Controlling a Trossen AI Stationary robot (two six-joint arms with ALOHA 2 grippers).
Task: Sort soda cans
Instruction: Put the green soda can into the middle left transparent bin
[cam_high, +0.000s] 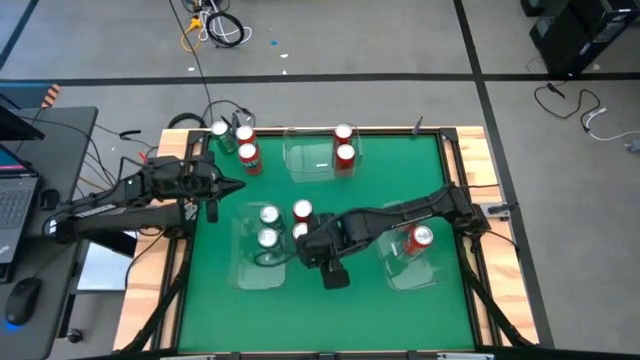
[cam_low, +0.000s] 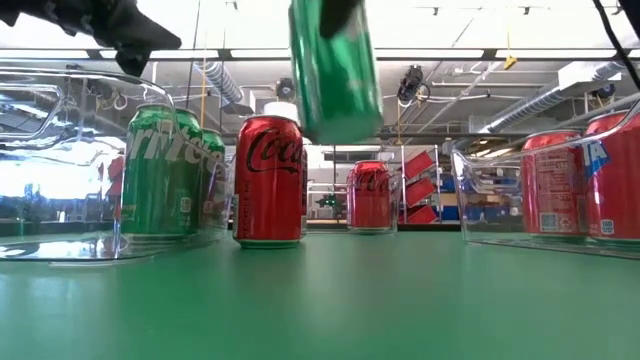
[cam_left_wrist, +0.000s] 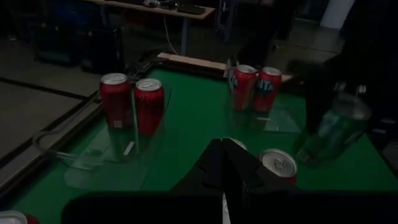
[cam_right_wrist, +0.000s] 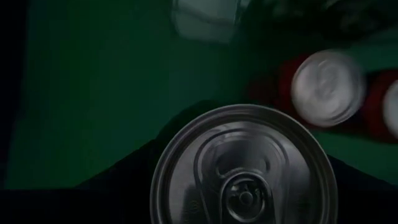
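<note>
I will use my right gripper to set the soda can, now over the table's middle, down on the green mat just nearside of the two red cans (cam_high: 301, 266) (cam_right_wrist: 214, 73).
My right gripper (cam_high: 318, 248) is over the middle of the green table, shut on a green soda can (cam_low: 335, 70), which also shows in the left wrist view (cam_left_wrist: 333, 130). Two green cans (cam_high: 268, 225) stand in a clear tray (cam_high: 255, 275) at the near left, with two red cans (cam_high: 301, 220) beside it. Two more red cans (cam_high: 345, 145) stand in the far tray (cam_high: 305, 165), and two red cans sit in the right tray (cam_high: 415, 272). My left gripper (cam_high: 235, 187) hovers shut at the table's left, holding nothing. My right gripper pinches the green can's upper side wall (cam_left_wrist: 348, 109) between its two fingers, just below the silver top (cam_right_wrist: 242, 168). The fingers (cam_right_wrist: 124, 183) come from above, slanting down. The can hangs tilted below them, lifted well clear of the table.
Several cans (cam_high: 240, 145), red and green, stand at the table's far left corner. A wooden frame (cam_high: 480, 160) runs round the green mat. Bare mat lies along the near edge (cam_high: 330, 320). A laptop (cam_high: 15, 190) and cables sit off the table to the left.
</note>
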